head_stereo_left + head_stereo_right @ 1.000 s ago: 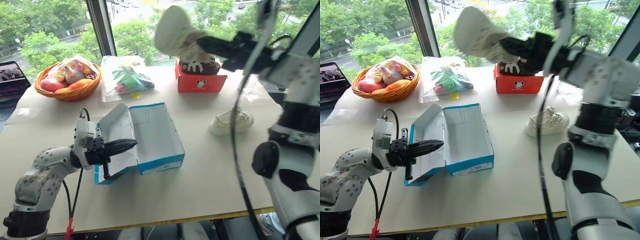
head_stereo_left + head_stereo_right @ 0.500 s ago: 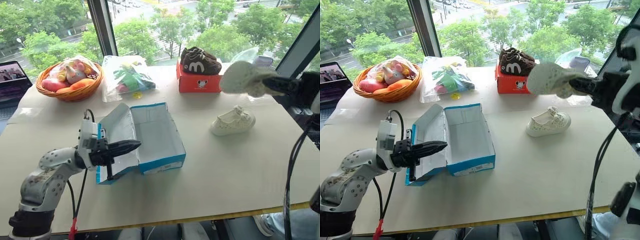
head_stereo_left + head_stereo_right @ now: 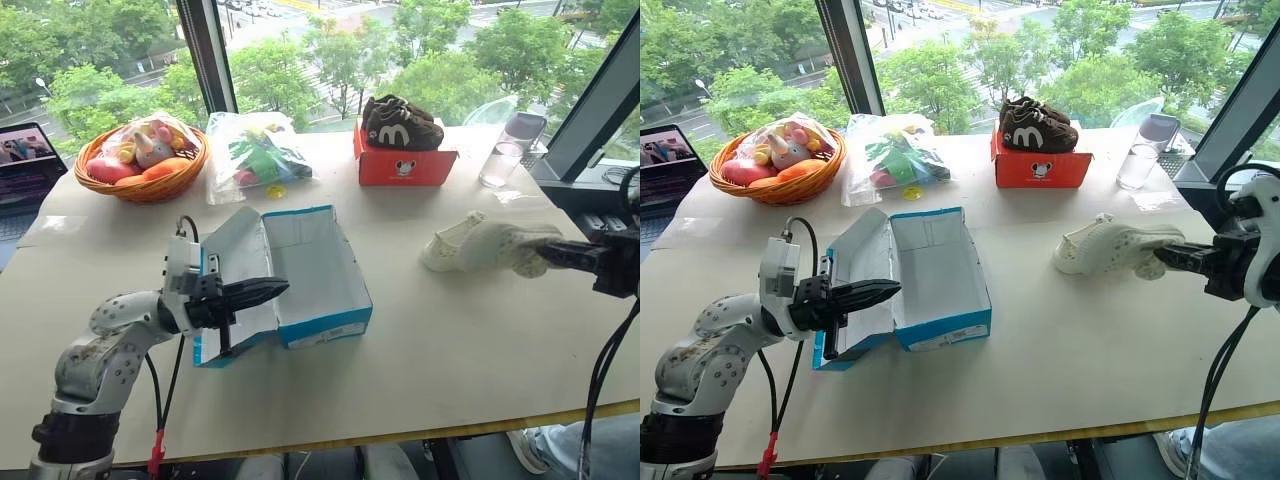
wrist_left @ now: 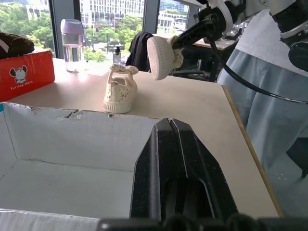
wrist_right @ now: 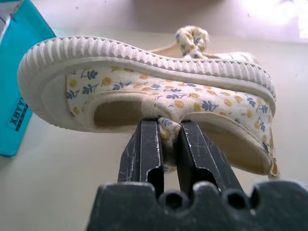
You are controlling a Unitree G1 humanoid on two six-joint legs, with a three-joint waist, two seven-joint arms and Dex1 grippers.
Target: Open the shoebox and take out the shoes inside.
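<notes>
Next, I should lower the shoe held in my right gripper, now still in the air, to the table [image 3: 481, 276] and then let go, setting it down close along the near side of the resting shoe.
The blue shoebox [image 3: 318, 290] lies open mid-table with its white inside bare and its lid [image 3: 232, 262] folded out to the left. My left gripper [image 3: 262, 291] is shut with nothing in it. It points right across the lid's inner face toward the box [image 4: 67, 163]. One cream shoe [image 3: 443, 250] rests on the table to the right. My right gripper [image 3: 1170, 256] is shut on the other shoe [image 3: 1127, 243] by the strap across its top, sole turned sideways, low beside the resting shoe. The right wrist view shows the held shoe [image 5: 144, 82] pinched between the fingers.
A red-orange box [image 3: 402, 165] with dark brown shoes on top stands at the back. A fruit basket [image 3: 140, 160] and a plastic bag [image 3: 255, 150] sit back left, with a laptop [image 3: 25, 165] at the far left. A glass [image 3: 499, 165] stands back right.
My right gripper has brought the cream shoe down and to the right, from high above the red-orange box to just beside the shoe on the table. The left arm has moved slightly to the right.
</notes>
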